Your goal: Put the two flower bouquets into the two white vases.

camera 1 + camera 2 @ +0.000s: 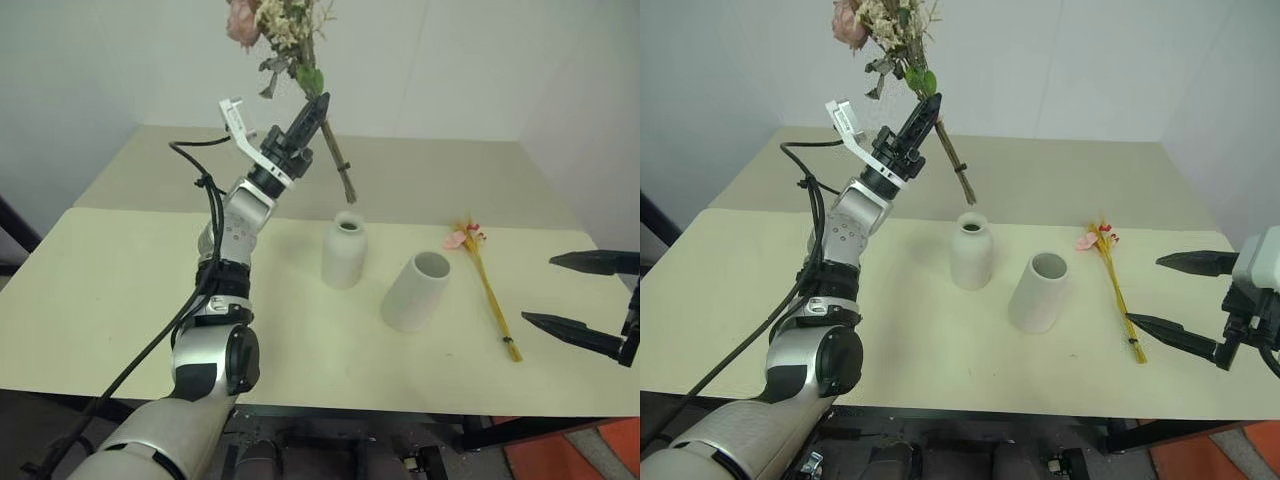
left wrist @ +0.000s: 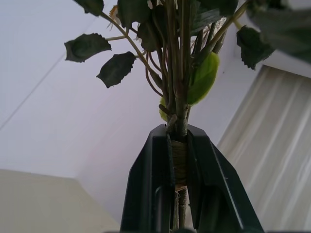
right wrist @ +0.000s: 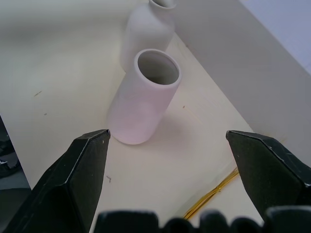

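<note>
The bushy bouquet, now held high over the table, will be released by my left gripper with its stems in the opening of the bottle-shaped white vase (image 1: 348, 224).
My left gripper (image 1: 318, 106) is shut on the brown stems of the bushy bouquet (image 1: 283, 28), held high over the table with the pink rose and cream sprigs up. Its stem ends (image 1: 346, 188) hang just above and behind the bottle-shaped white vase (image 1: 344, 250). In the left wrist view the stems (image 2: 177, 145) sit clamped between my black fingers. The wide-mouthed white vase (image 1: 415, 291) stands upright beside the bottle vase. The slim yellow-stalked bouquet (image 1: 487, 285) lies flat on the table to the right. My right gripper (image 1: 585, 296) stands open at the table's right edge, empty, facing the wide vase (image 3: 144, 96).
The cream table (image 1: 130, 300) has a grey-beige table (image 1: 440, 170) butted behind it, against white walls. A black cable (image 1: 190, 300) runs along my left arm.
</note>
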